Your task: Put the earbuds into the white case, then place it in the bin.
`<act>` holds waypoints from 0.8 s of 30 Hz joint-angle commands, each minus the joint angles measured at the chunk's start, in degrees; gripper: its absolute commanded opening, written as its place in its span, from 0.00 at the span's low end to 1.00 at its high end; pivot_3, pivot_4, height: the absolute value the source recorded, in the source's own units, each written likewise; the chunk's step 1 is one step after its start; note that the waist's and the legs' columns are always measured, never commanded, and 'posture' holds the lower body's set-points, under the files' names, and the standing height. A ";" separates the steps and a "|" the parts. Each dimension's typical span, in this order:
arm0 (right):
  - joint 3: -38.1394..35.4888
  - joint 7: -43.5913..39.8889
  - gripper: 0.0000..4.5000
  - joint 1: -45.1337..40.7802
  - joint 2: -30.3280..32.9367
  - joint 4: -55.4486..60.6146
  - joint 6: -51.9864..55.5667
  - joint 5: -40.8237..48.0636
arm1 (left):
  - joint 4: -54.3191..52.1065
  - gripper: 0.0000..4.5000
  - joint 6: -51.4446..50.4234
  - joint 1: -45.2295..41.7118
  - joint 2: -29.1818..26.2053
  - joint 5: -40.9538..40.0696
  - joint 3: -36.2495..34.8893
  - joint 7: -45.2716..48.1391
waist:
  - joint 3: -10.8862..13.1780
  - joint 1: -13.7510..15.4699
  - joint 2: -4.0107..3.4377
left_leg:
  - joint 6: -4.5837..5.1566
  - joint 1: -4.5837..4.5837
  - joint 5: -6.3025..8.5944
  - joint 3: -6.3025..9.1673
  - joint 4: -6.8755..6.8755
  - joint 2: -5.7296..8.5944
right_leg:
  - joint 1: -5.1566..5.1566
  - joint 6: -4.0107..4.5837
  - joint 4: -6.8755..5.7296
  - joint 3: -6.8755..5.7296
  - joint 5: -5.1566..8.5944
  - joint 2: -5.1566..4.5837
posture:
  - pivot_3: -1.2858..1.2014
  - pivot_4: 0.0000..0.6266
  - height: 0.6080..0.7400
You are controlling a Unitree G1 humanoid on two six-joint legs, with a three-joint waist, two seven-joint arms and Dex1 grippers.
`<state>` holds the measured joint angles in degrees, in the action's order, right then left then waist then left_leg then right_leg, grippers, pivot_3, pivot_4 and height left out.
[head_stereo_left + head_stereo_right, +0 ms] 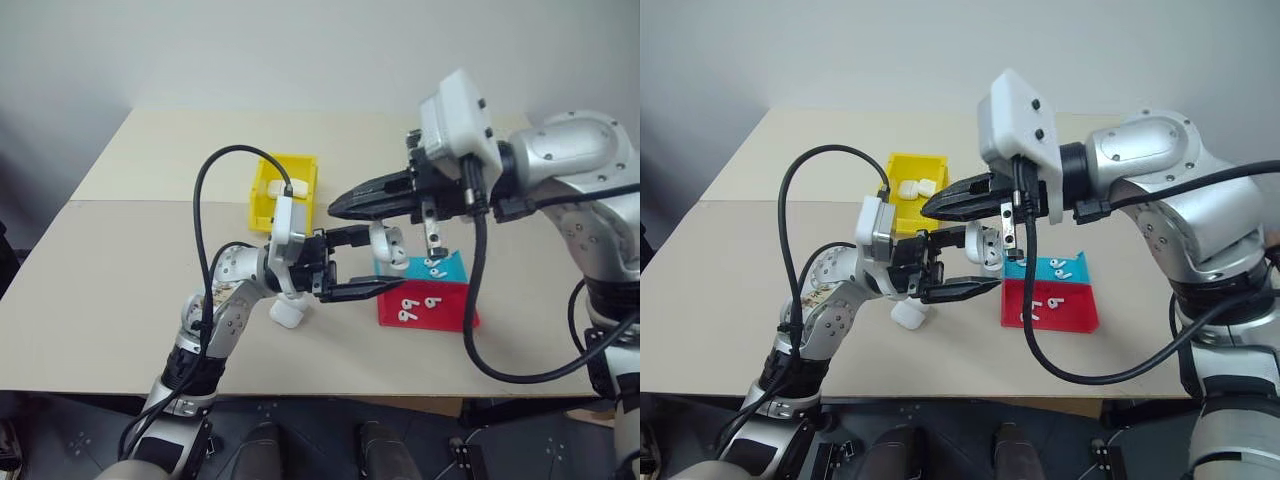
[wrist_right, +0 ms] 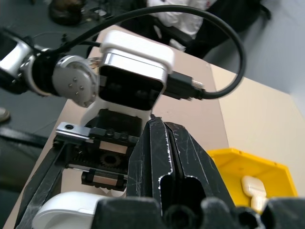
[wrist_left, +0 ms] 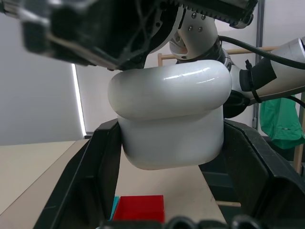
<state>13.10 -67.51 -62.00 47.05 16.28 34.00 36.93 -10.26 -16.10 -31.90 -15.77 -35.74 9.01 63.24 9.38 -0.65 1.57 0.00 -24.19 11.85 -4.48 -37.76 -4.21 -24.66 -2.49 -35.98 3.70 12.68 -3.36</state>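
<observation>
Next, my left gripper lets go of the held case against the white case inside the yellow bin [image 1: 298,188].
My left gripper [image 1: 384,260] is shut on a white case [image 1: 387,243], held in the air above the table's middle; the case [image 3: 169,119] sits between both fingers. My right gripper [image 1: 334,209] is shut, its fingers pressed together with nothing visible between them, and its tips hover just over the left hand and the held case. Earbuds [image 1: 408,313] lie in the red tray and more earbuds [image 1: 433,265] in the teal tray. The yellow bin [image 1: 262,210] stands behind the left hand with two white cases [image 1: 278,186] inside.
The red tray [image 1: 452,314] and the teal tray [image 1: 453,270] sit side by side under the right arm. Another white case [image 1: 287,313] lies on the table below the left wrist. A black cable loops over the left forearm.
</observation>
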 commanded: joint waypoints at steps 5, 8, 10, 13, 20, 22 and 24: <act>0.48 -13.64 0.01 0.23 3.41 -0.77 -10.19 -7.71 | -1.90 0.69 0.73 -0.99 -0.02 0.04 -0.58 -0.10 | 0.00 -0.08 0.00 | 0.00 0.03 0.00 0.00 0.00 0.00 | 0.00 0.00 -0.04 0.00 0.00 0.01 | 0.52 0.24 1.00; -0.08 -15.26 0.01 1.24 3.97 -1.04 -11.51 -8.93 | -1.84 0.69 0.73 -1.08 -0.10 0.03 -0.86 -0.09 | 0.00 -0.15 0.00 | 0.00 0.05 0.00 0.00 0.00 0.00 | 0.00 0.01 -0.08 0.00 0.00 0.01 | 0.52 0.24 1.00; -0.78 -15.82 0.01 1.82 4.40 -0.90 -11.85 -9.06 | -1.95 0.69 0.66 -1.03 -0.07 0.07 -1.00 -0.09 | 0.00 -0.17 0.00 | 0.00 0.05 0.00 0.00 -0.01 0.00 | -0.01 0.01 -0.08 0.00 -0.01 0.01 | 0.52 0.24 1.00; -2.03 -16.09 0.01 2.55 4.79 -0.74 -11.85 -9.33 | -2.07 0.69 0.59 -0.97 0.04 0.06 -1.14 -0.11 | 0.00 -0.18 -0.03 | 0.00 0.06 0.00 -0.02 -0.02 0.00 | 0.00 0.02 -0.08 0.01 -0.01 0.00 | 0.52 0.24 1.00; -7.91 -10.80 0.01 6.63 4.91 1.11 -9.09 -7.63 | -2.35 0.69 0.85 -0.94 0.70 0.05 -1.36 -0.71 | 0.00 -0.09 -0.03 | 0.00 0.05 0.00 -0.02 -0.03 0.00 | -0.01 0.02 -0.09 0.02 -0.01 0.01 | 0.52 0.24 1.00; -12.46 -4.04 0.01 8.62 3.23 2.18 -4.64 -5.01 | -2.72 0.69 1.04 -0.50 0.83 0.34 -1.49 -1.33 | 0.00 -0.07 -0.03 | 0.00 0.05 0.00 -0.02 -0.04 0.01 | -0.01 0.02 -0.10 0.02 -0.01 0.00 | 0.52 0.24 1.00; -17.16 2.71 0.01 10.76 1.67 3.49 0.48 -1.76 | -3.05 0.69 1.22 0.03 1.29 1.00 -2.11 -3.35 | 0.00 -0.06 -0.03 | 0.00 0.05 0.00 0.02 -0.05 0.01 | 0.02 0.03 -0.10 0.01 -0.02 0.01 | 0.52 0.24 1.00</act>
<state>0.52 -69.54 -51.05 48.75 17.91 30.99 32.40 -10.88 -16.13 -31.81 -14.74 -34.08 8.08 61.20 9.38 -0.70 1.54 -0.01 -24.14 11.84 -4.47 -37.82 -4.21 -24.63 -2.46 -36.09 3.71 12.65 -3.36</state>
